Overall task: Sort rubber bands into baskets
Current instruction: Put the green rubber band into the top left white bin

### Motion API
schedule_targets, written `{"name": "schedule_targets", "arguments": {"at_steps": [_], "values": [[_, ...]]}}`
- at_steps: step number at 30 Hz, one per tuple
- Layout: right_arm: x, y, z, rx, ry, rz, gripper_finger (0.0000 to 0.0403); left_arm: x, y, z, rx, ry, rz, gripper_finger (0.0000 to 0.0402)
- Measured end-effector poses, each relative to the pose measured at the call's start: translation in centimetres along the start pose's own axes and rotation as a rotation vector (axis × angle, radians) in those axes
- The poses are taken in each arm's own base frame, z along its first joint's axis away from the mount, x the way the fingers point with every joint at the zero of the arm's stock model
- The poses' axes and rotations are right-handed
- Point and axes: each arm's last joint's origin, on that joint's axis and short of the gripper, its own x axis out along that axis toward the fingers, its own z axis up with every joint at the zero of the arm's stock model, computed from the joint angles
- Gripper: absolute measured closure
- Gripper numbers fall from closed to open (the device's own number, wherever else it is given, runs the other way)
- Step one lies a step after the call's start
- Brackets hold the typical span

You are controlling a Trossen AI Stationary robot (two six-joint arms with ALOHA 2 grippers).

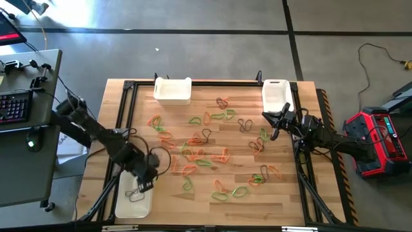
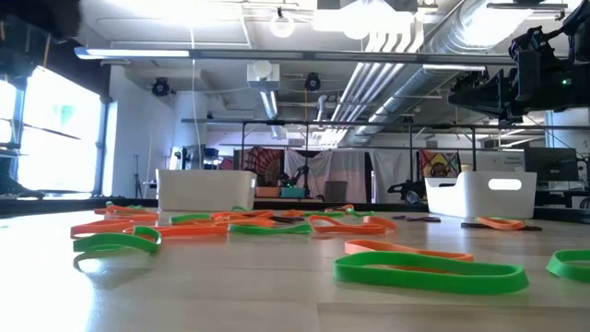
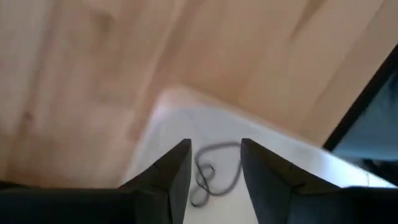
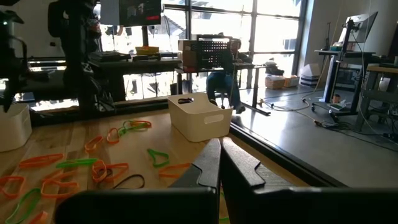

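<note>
I need to close my left gripper on the green rubber band (image 1: 159, 128) next to the orange bands, closer to the top left basket than to the basket now under it.
Green, orange and dark rubber bands (image 1: 206, 154) lie scattered flat over the wooden table. Three white baskets stand on it: one at the far edge (image 1: 172, 90), one at the far right (image 1: 275, 95), one at the near left (image 1: 132, 201). My left gripper (image 1: 144, 185) hovers open over the near-left basket, fingers pointing down. A dark rubber band (image 3: 214, 171) lies on that basket's floor below the gap between the fingers, touching neither. My right gripper (image 1: 273, 125) waits shut above the table's right side, pointing level toward the left.
The far basket (image 4: 199, 115) is empty (image 4: 185, 100). Black rails (image 1: 122, 116) frame the table's edges. A desk with a keyboard (image 1: 16, 106) stands beyond the left edge, and a red device (image 1: 380, 138) sits on the floor at the right. A person sits far behind.
</note>
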Motion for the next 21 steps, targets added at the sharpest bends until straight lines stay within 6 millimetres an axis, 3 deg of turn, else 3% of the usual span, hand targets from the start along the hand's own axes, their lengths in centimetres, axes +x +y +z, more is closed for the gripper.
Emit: {"name": "schedule_targets", "arguments": {"at_steps": [13,21], "values": [[0.0,0.0,0.0,0.0,0.0,0.0,0.0403,-2.3,7.5,7.3,-0.031,-0.145,0.118,0.0275],[0.0,0.0,0.0,0.0,0.0,0.0,0.0403,-3.3,12.9,10.0,-0.073,-0.142,0.134,0.0276]]}}
